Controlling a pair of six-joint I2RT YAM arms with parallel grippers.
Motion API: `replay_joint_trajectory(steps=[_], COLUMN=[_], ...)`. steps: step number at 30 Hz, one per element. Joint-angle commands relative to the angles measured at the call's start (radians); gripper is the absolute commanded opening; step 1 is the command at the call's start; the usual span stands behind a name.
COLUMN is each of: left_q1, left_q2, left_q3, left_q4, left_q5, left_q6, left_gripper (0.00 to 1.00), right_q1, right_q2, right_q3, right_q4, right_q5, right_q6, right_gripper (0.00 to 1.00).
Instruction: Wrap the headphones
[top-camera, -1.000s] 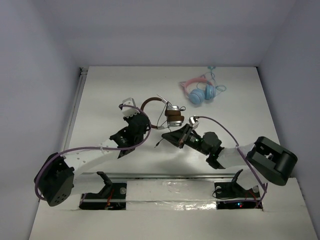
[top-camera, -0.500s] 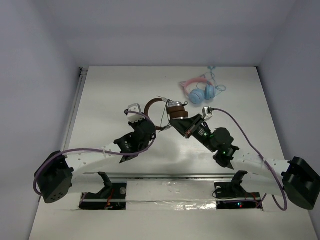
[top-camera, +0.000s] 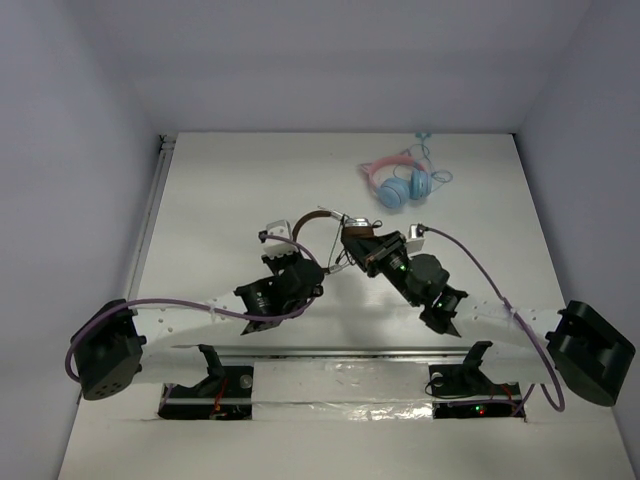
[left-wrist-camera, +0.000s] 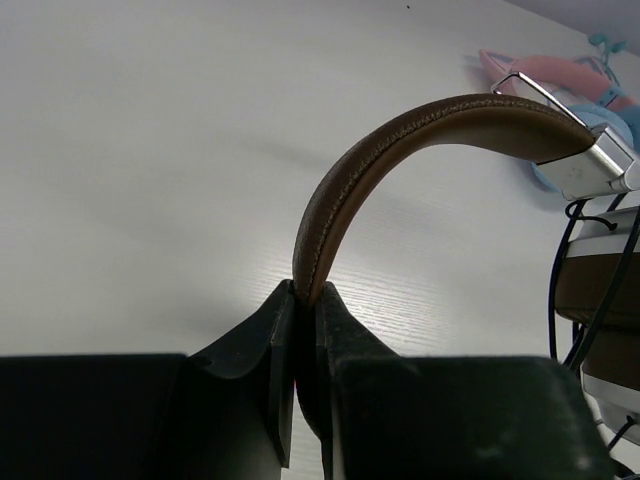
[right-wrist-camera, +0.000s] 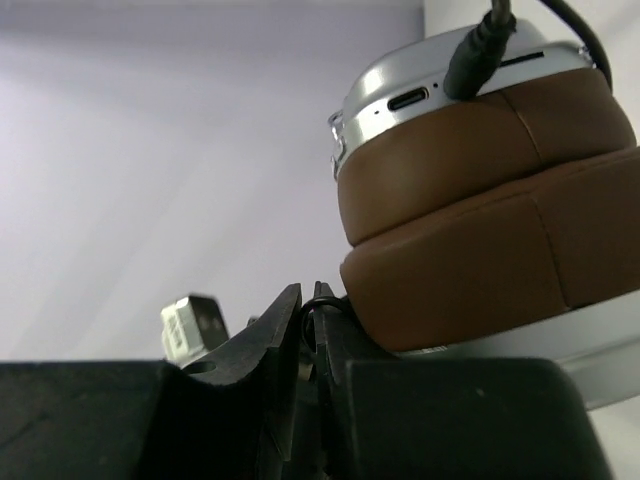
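Next, my left gripper sets the headphones on the white table's bare middle (top-camera: 351, 250), nearer me than the pink-and-light-blue headphones.
The headphones (top-camera: 318, 214) are held up between both arms near the table's middle. My left gripper (top-camera: 296, 246) (left-wrist-camera: 307, 295) is shut on the brown headband (left-wrist-camera: 400, 140), which arches up and right to a silver hinge (left-wrist-camera: 590, 165). Their stacked brown earcups (right-wrist-camera: 480, 200) fill the right wrist view, with the plug (right-wrist-camera: 480, 50) in the silver shell. My right gripper (top-camera: 360, 250) (right-wrist-camera: 308, 297) sits right under the earcups, its jaws a narrow slit apart with a loop of the thin dark cable (right-wrist-camera: 322, 298) pinched between them. More cable (left-wrist-camera: 575, 300) hangs beside the cups.
The smaller pink-and-light-blue headphones (top-camera: 398, 181) (left-wrist-camera: 560, 75) lie at the back right of the white table (top-camera: 220, 190). A metal rail (top-camera: 330, 351) runs along the near edge by the arm bases. Grey walls close in both sides and the back.
Both arms have shifted: the left gripper moved right with the headband, the right gripper swung up and back beneath the earcups. The headphones now hang more upright between them.
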Motion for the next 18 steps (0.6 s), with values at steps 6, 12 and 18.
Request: replay_joint_trajectory(steps=[6,12,18], left_q1=[-0.068,-0.068,-0.068], left_q2=[0.045,0.059,0.041], left_q3=[0.044,0.045,0.057], left_q4=[-0.093,-0.125,-0.153], left_q5=[-0.022,0.008,0.056], left_q6=[-0.007,-0.024,-0.017], left_gripper=[0.0,0.0,0.0], right_q1=[-0.003,-0.003,-0.023], right_q2=[0.121,0.165,0.15], right_q3=[0.052,0.124,0.158], right_q4=[0.129,0.077,-0.036], right_q5=[0.165,0.188,0.234], right_q6=[0.101,0.09,0.008], right_gripper=[0.23,0.34,0.4])
